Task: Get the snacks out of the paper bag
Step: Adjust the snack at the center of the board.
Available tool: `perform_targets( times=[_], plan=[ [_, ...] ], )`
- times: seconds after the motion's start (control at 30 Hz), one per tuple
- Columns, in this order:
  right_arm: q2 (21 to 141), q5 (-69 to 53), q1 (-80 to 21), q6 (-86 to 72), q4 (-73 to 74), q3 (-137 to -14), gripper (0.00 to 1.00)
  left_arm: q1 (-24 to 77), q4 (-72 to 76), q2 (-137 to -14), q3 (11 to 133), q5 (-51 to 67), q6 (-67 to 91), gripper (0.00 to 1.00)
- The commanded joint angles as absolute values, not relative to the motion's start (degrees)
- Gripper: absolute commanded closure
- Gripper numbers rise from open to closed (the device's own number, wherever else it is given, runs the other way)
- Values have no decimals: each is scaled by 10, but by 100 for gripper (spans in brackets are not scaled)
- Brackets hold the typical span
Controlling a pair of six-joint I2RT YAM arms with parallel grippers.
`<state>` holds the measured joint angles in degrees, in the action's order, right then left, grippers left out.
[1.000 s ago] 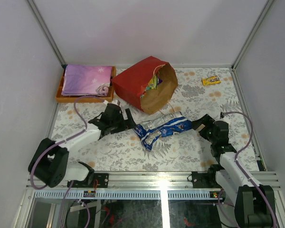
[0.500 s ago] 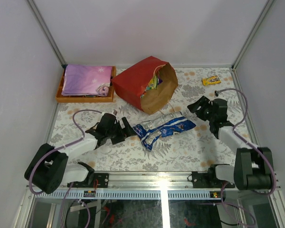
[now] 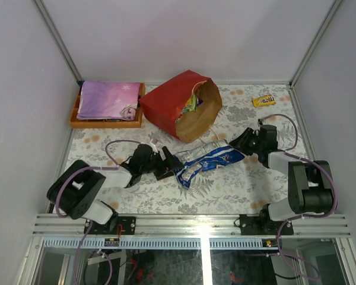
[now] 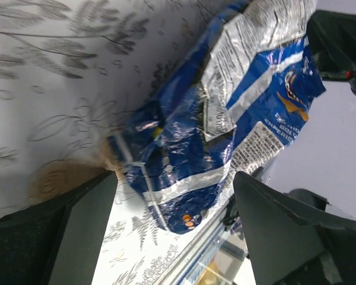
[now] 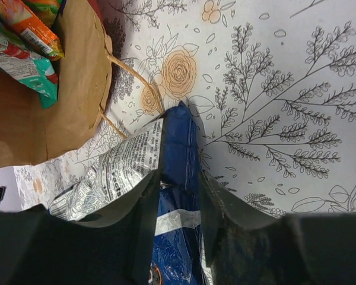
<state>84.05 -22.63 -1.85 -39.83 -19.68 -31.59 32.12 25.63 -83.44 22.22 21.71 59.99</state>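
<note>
The blue-white bag is lying crumpled and slanted, so next I grab its loose end [image 4: 143, 178] with my left gripper and pull it straight while my right gripper holds its folded end.
The red paper bag [image 3: 166, 104] lies on its side, its brown mouth [image 5: 47, 113] facing the front right. Snacks [image 3: 191, 104] show in its mouth, among them an orange packet [image 5: 32, 29] and a teal packet [image 5: 21, 62]. A crumpled blue-white bag [image 3: 204, 160] lies on the cloth in front of it. My left gripper [image 3: 166, 164] stands open at its left end [image 4: 184, 178], with a finger on either side and apart from it. My right gripper [image 5: 179, 184] is shut on the folded right end [image 5: 181, 148]. A small yellow bar [image 3: 263, 101] lies at the far right.
An orange tray [image 3: 77, 123] with a flat purple patterned item [image 3: 110, 99] stands at the back left. The paper bag's thin loop handles [image 5: 133, 77] lie on the flowered cloth by my right gripper. Metal rails [image 3: 196, 222] run along the near edge.
My left gripper has slid right up to the blue-white bag's left end. My right gripper swung back in onto the bag's right end and its jaws narrowed. The bag has barely moved.
</note>
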Motion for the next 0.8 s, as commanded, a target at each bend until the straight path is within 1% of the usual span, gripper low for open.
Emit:
perform_targets(
  times=[0.0,0.07,0.13,0.17,0.23,0.27,0.37,0.5,0.53,0.63,0.77],
  plan=[
    [850,-263,-18,-406,-239,-304,66,340,325,-891,217,247,638,21],
    [853,-273,-17,-410,-250,-296,80,340,339,-902,216,247,644,25],
    [853,-277,-18,-413,-255,-289,97,340,340,-905,218,244,645,29],
    [850,-278,-18,-413,-254,-286,99,340,340,-905,217,242,647,31],
    [843,-274,-17,-411,-251,-283,100,340,336,-903,218,236,649,37],
    [840,-271,-17,-408,-247,-281,100,338,330,-902,218,230,649,45],
    [836,-269,-18,-403,-242,-281,100,326,328,-899,212,220,651,61],
    [838,-273,-18,-403,-244,-277,100,292,340,-895,202,227,653,86],
    [837,-273,-18,-404,-245,-276,100,284,335,-892,202,230,650,90],
    [832,-273,-18,-404,-244,-273,100,264,290,-865,212,223,624,92],
    [821,-265,-18,-406,-244,-262,100,251,200,-813,226,178,580,94]
  ],
)
